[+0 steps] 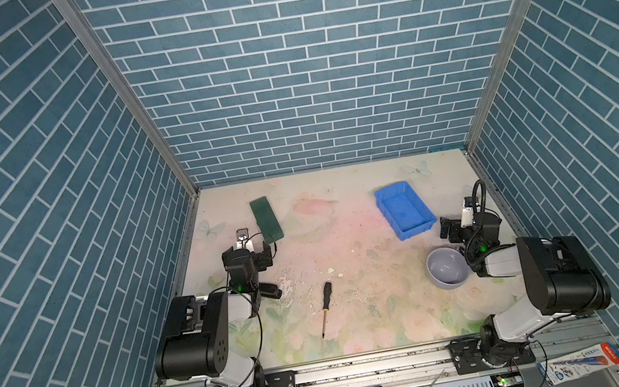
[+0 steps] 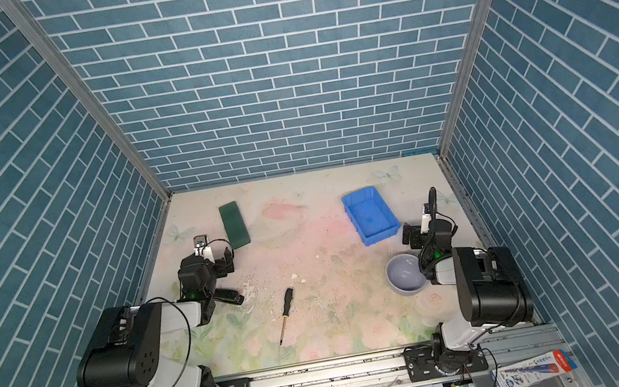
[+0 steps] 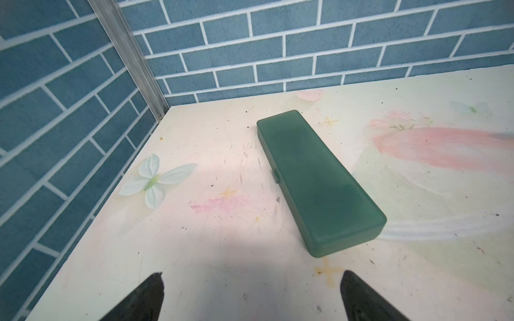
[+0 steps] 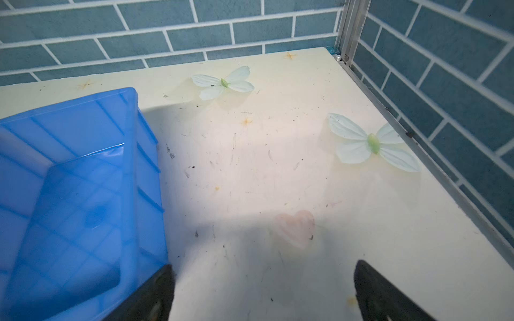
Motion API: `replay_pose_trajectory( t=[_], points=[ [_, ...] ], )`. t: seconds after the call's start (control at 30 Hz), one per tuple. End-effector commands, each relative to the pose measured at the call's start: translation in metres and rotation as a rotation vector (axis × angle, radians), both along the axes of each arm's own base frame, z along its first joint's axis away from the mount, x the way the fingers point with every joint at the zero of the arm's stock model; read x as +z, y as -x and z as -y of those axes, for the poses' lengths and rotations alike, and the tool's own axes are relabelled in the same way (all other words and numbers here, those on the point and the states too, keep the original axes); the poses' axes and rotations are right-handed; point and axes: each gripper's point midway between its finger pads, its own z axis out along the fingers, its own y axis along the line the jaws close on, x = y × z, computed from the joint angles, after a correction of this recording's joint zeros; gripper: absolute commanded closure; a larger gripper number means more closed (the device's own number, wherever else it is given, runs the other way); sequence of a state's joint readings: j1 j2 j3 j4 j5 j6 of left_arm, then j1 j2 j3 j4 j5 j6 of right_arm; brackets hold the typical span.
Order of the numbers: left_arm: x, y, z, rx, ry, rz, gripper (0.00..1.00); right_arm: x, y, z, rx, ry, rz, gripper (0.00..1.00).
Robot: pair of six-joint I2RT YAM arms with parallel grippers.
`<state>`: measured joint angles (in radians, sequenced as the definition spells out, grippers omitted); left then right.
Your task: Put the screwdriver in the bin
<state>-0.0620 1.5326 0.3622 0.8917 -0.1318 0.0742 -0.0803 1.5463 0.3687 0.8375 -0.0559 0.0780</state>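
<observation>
The screwdriver has a black handle (image 1: 327, 295) and a thin metal end. Next, my left gripper goes to the handle and closes there, leaving the metal end free.
The screwdriver (image 1: 325, 305) (image 2: 285, 312), with a black handle and a thin metal shaft, lies flat on the floral table near the front middle, touched by nothing. The blue bin (image 1: 417, 231) (image 2: 380, 237) stands empty at the back right. The right wrist view shows the bin's side wall (image 4: 147, 180) close beside one finger. My left gripper (image 1: 246, 253) (image 2: 207, 261) (image 3: 251, 275) is open and empty at the left, well away from the screwdriver. My right gripper (image 1: 468, 226) (image 2: 429, 230) (image 4: 264, 265) is open and empty just right of the bin.
A flat dark green case (image 1: 266, 219) (image 2: 234, 225) (image 3: 319, 178) lies at the back left, just beyond my left gripper. A round grey-lavender bowl (image 1: 446, 267) (image 2: 405, 274) sits at the right, under the right arm. Brick-patterned walls close in three sides of the table.
</observation>
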Motion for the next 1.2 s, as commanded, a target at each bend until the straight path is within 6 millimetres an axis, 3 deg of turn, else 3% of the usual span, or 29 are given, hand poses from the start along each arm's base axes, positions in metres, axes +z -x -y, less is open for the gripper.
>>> replay_pose_trajectory(
  t=[0.0, 0.77, 0.9, 1.17],
  points=[
    [0.005, -0.004, 0.0, -0.011, -0.004, 0.013, 0.0, 0.017, -0.011, -0.002, 0.02, 0.02, 0.046, 0.01],
    [0.005, -0.004, 0.001, -0.017, 0.001, 0.01, 0.0, 0.018, -0.011, -0.002, 0.018, 0.02, 0.051, 0.01],
    [0.01, -0.002, 0.001, -0.016, -0.003, 0.03, 0.0, 0.031, -0.008, -0.002, 0.021, 0.019, 0.06, 0.01],
    [0.048, 0.015, 0.002, -0.015, -0.005, 0.045, 0.0, 0.067, 0.007, -0.006, 0.043, 0.037, 0.101, 0.01]
  ],
)
